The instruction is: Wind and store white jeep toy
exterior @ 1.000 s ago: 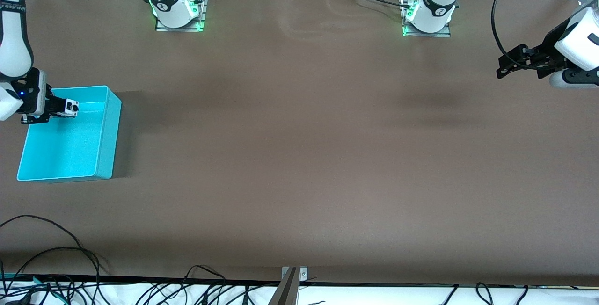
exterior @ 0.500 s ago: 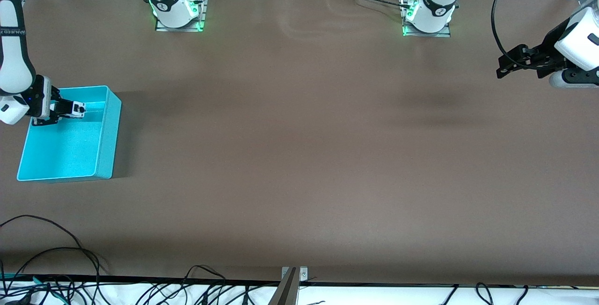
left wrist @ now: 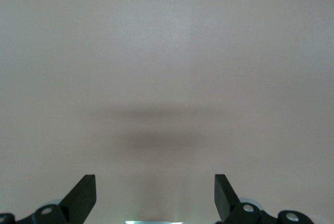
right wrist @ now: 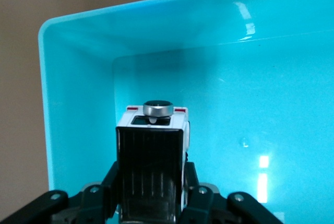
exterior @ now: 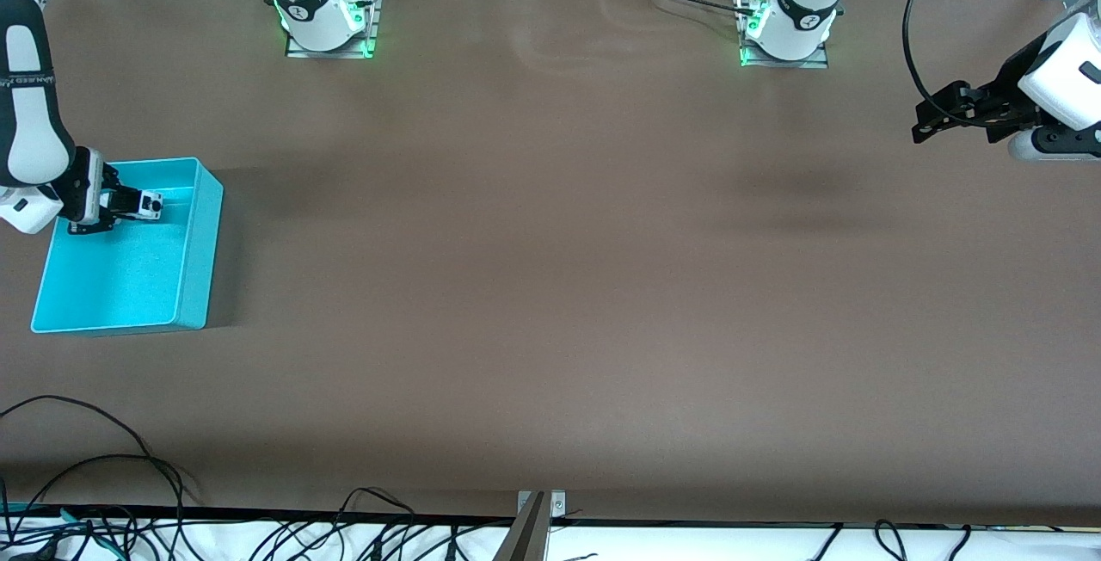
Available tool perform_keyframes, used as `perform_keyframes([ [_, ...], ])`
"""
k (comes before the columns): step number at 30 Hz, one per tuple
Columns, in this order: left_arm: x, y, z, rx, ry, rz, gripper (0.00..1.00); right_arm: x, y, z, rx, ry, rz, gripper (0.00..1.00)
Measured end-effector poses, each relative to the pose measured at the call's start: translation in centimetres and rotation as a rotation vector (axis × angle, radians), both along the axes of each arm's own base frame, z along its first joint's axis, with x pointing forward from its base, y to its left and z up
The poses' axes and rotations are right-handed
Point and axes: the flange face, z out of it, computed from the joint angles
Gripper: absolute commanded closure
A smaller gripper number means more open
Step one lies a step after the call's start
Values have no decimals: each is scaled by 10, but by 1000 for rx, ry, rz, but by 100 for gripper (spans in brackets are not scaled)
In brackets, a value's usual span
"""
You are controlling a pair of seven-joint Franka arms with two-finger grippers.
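The white jeep toy will go down on the turquoise bin's bottom near its far inner corner (exterior: 149,215) (right wrist: 163,160), put there by my right gripper.
My right gripper (exterior: 142,204) is shut on the white jeep toy (exterior: 151,205) and holds it over the inside of the turquoise bin (exterior: 194,251), near the bin's wall that lies farthest from the front camera. In the right wrist view the jeep (right wrist: 151,151) shows its black roof and a round silver-rimmed part at its end, clamped between my fingers (right wrist: 195,190), with the bin's floor and corner (right wrist: 68,78) below. My left gripper (exterior: 933,118) is open and empty, held above bare table at the left arm's end; its fingertips (left wrist: 83,195) show only the brown surface.
The bin stands at the right arm's end of the brown table. Both arm bases (exterior: 322,15) stand along the top edge of the front view. Loose black cables (exterior: 103,466) lie along the table's edge nearest the front camera.
My right gripper has carried the jeep a little farther in over the bin, toward the table's middle. The left arm has not moved.
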Motion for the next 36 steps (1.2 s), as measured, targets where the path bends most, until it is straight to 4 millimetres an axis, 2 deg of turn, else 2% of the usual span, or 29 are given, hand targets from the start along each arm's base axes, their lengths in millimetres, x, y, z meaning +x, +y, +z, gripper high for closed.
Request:
perform_keyframes([
  [9, 0, 0, 0, 0, 0, 0, 0, -4, -5, -22, 26, -5, -5, 73],
  [19, 0, 0, 0, 0, 0, 0, 0, -7, -9, -34, 24, 12, -11, 66],
  [21, 0, 0, 0, 0, 0, 0, 0, -7, -9, -35, 25, 13, -12, 51],
  [22, 0, 0, 0, 0, 0, 0, 0, -7, -9, -35, 25, 13, -12, 35],
  [23, 0, 0, 0, 0, 0, 0, 0, -7, -9, -35, 24, 13, -12, 11],
  [24, 0, 0, 0, 0, 0, 0, 0, -7, -9, -35, 24, 13, -12, 0],
  [36, 0, 0, 0, 0, 0, 0, 0, -3, -9, -31, 24, 3, -8, 0],
])
